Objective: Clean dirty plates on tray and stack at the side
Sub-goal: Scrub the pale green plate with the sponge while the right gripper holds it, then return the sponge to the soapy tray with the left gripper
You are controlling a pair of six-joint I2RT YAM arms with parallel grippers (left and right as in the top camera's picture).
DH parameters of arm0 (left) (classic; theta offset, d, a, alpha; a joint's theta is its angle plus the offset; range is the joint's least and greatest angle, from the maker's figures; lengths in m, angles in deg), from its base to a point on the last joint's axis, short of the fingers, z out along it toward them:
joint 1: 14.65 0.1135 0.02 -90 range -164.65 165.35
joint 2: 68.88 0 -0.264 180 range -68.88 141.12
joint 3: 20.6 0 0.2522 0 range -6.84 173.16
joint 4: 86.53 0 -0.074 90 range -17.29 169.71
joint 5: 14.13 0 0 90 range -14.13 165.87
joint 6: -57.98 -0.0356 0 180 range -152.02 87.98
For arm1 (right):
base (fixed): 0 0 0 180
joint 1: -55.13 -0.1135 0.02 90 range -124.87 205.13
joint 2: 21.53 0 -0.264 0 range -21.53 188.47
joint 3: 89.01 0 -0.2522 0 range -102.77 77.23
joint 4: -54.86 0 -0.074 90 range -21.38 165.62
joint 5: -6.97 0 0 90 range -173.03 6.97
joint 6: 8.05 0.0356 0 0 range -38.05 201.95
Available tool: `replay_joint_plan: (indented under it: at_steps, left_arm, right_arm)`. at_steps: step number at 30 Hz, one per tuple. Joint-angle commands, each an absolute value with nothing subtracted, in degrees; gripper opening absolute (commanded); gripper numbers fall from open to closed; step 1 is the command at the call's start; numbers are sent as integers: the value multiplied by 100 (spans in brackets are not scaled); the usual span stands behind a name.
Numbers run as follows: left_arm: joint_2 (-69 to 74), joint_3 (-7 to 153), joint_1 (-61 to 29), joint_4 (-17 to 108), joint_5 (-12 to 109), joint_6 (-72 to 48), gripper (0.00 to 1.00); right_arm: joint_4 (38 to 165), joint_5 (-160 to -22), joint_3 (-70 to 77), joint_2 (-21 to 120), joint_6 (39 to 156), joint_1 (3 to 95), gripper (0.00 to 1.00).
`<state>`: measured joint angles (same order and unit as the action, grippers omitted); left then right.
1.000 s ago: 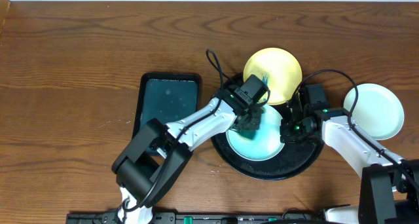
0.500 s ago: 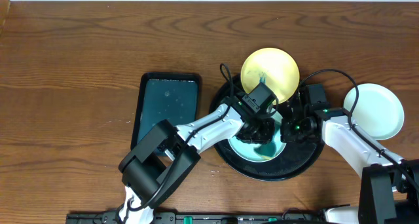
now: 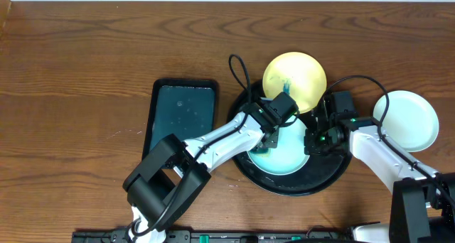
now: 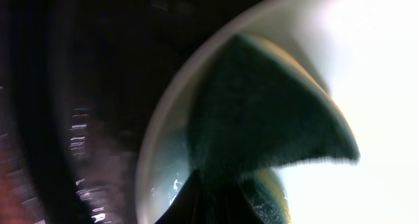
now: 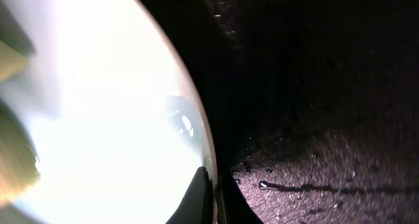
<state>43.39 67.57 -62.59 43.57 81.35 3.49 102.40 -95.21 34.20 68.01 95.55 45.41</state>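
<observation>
The robot's left gripper should release the sponge in the near half of the rectangular dark teal tray (image 3: 180, 145).
The black tray (image 3: 334, 173) holds a mint-white plate (image 3: 288, 158). My left gripper (image 3: 268, 141) is shut on a dark green and yellow sponge (image 4: 262, 119) and presses it onto the plate's left part (image 4: 380, 54). My right gripper (image 3: 313, 143) is shut on that plate's right rim (image 5: 206, 152); the rim sits between its fingers (image 5: 211, 199). A pale yellow plate (image 3: 295, 78) with a blue-green smear lies at the tray's far rim. A second mint-white plate (image 3: 407, 119) lies on the table to the right.
A rectangular dark teal tray (image 3: 181, 115) lies left of the black tray. The left arm reaches across between the two trays. Cables loop above the black tray. The table's far edge runs along the top.
My left gripper swept the sponge a short way to the right on the plate, then back toward its left edge. The right gripper kept its hold on the rim and stayed put.
</observation>
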Motion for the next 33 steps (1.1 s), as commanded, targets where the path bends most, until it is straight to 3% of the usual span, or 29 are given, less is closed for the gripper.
replay_joint_plan:
  at_steps: [1, 17, 25, 32, 33]
  left_arm:
    - [4695, 6497, -5999, 4202, 10626, -71, 7]
    - [4330, 6615, -6010, 4062, 11719, -539, 8]
    - [3007, 6622, -5850, 4007, 10432, -16, 8]
    - [2068, 6615, -5077, 3531, 9566, -23, 8]
    - [2044, 6613, -4897, 3389, 9461, -23, 8]
  right_arm:
    - [10295, -9076, 3494, 6912, 9470, 4565, 1]
    - [10376, -9027, 3494, 6912, 9453, 4565, 1]
    - [10373, -8925, 3494, 6912, 9464, 4565, 1]
    - [10303, -8885, 3492, 6912, 9453, 4565, 1]
    - [10284, -8885, 3492, 6912, 9453, 4565, 5]
